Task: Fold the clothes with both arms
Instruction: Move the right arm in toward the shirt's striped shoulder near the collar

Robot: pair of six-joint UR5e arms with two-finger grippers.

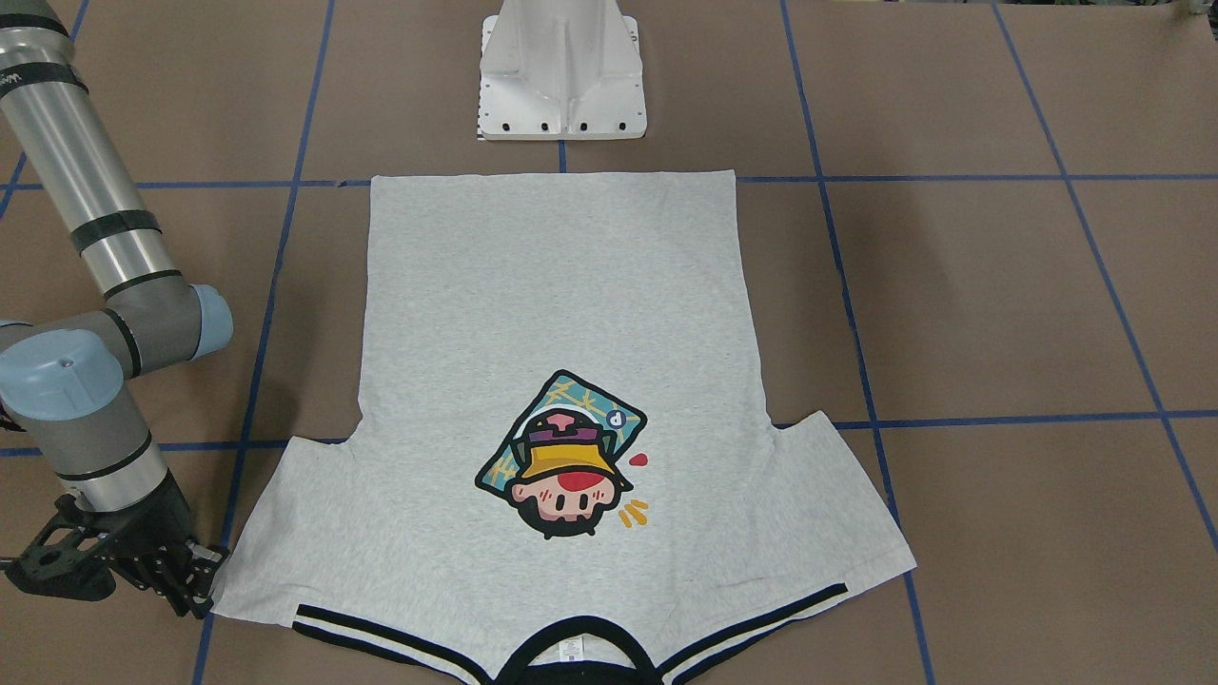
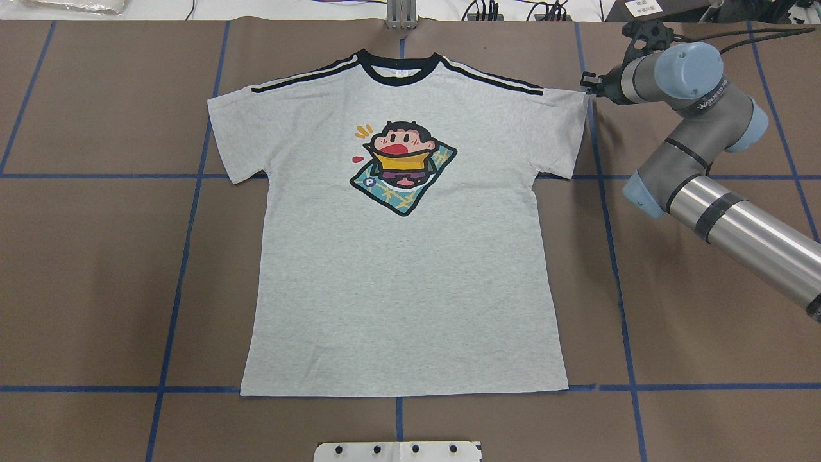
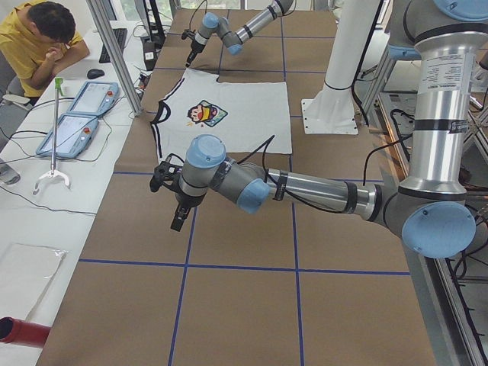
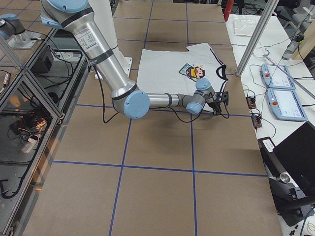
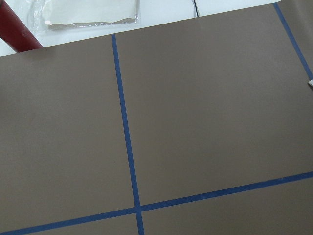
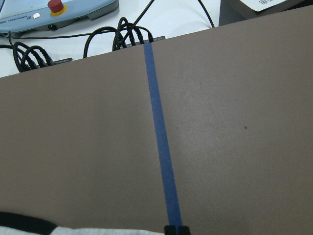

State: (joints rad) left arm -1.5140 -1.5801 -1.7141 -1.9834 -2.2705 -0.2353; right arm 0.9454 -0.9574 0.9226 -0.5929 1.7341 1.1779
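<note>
The right gripper's closed fingers are at the very edge of the sleeve's outer corner, so the robot should open them, move inward and pinch the sleeve's end [image 1: 235, 594] before folding it.
The grey T-shirt [image 1: 552, 314] [image 2: 404, 276] [image 3: 244, 114] [image 4: 167, 69] lies flat on the brown table, print up, with its black collar at the far edge from the robot. My right gripper [image 1: 202, 578] [image 2: 585, 88] [image 4: 216, 112] sits low at the outer hem of one sleeve. In the right wrist view a single black tip [image 6: 176, 229] shows next to a strip of shirt [image 6: 98, 231], so the fingers look shut; the sleeve lies flat. My left gripper [image 3: 178, 221] hangs above bare table well off the shirt's other sleeve. It shows only in the exterior left view, so I cannot tell its state.
The white pedestal [image 1: 561, 67] [image 2: 397, 451] stands just beyond the shirt's bottom hem. Blue tape lines cross the table. Teach pendants [image 3: 80, 114] [image 4: 283, 93] and cables [image 6: 73, 46] lie on the side bench, where a person [image 3: 38, 38] sits. A red cylinder [image 5: 14, 29] lies past the table end.
</note>
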